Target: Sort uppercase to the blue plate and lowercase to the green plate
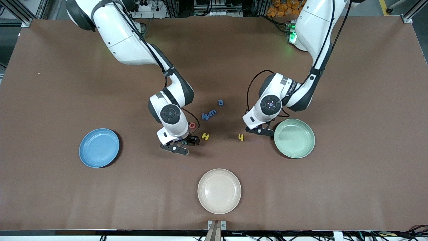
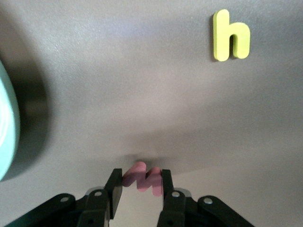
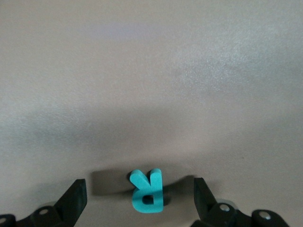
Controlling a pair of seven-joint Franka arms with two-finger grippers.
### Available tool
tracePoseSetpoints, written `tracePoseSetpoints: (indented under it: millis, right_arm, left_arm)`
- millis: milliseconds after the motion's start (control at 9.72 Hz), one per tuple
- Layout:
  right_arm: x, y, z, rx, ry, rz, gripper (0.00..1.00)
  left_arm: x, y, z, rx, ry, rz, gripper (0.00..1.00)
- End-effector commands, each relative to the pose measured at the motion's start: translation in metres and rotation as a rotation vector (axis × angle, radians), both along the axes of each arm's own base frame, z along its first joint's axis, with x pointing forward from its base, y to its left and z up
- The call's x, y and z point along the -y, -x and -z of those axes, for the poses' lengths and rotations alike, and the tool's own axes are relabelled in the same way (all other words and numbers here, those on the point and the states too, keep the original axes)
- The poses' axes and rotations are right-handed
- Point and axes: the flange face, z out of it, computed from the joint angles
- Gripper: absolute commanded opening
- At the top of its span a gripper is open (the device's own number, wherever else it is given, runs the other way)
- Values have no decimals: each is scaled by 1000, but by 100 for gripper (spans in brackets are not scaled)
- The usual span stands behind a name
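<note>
My left gripper will release the red w, now low over the table beside the green plate, on the green plate, off the plate's middle (image 1: 287, 132) on the side toward the blue a.
My left gripper (image 2: 139, 177) is low over the table beside the green plate (image 1: 294, 138), shut on a small red w (image 2: 143, 179) that fills the gap between its fingers. My right gripper (image 3: 139, 189) stands open, low over the table, with a teal R (image 3: 147, 191) lying between its fingers, which are clear of it. The arms hide both letters in the front view. Between the grippers lie a red Q (image 1: 192, 125), yellow H (image 1: 205, 136), dark blue W (image 1: 205, 116), blue m (image 1: 212, 112), blue a (image 1: 220, 102) and yellow h (image 1: 241, 137). The blue plate (image 1: 99, 147) holds nothing.
A cream plate (image 1: 219, 190) sits near the table's front edge, nearer the front camera than the letters. The green plate's rim (image 2: 7, 127) shows at the edge of the left wrist view. The yellow h (image 2: 230, 37) lies a short way from the left gripper.
</note>
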Motion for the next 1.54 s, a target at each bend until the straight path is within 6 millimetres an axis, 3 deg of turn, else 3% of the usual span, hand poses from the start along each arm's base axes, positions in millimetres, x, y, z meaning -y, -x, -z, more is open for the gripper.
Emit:
tracePoseSetpoints:
  millis: [0,206,309,617,720,823,926,1132,1234,1440]
  right_arm:
    - [5,-3,-16,3,-23,8,100]
    - [4,-7,-21,13,-29,8,100]
    - [5,-8,-21,14,-30,10,100]
    - [6,-11,-24,19,-34,14,100]
    - [6,-10,-23,18,-33,14,100]
    - [6,-11,-24,19,-34,14,100]
    - [6,-11,-24,20,-33,13,100]
    - [6,-11,-24,20,-33,11,100]
    - [6,-10,-22,16,-30,8,100]
    - [7,-10,-21,16,-28,7,100]
  left_arm:
    - [-26,-22,-13,-37,9,43,28]
    - [-45,-42,-34,-83,10,71,28]
    - [-64,-53,-36,-82,28,96,28]
    - [-121,-75,-30,-87,39,177,28]
    - [-125,-77,-28,-76,18,196,29]
    - [-123,-77,-28,-74,14,185,86]
    - [-119,-75,-28,-74,15,183,100]
    - [-99,-71,-28,-59,28,107,100]
    - [-78,-64,-26,-48,15,77,100]
    - [-17,-70,-22,1,3,32,100]
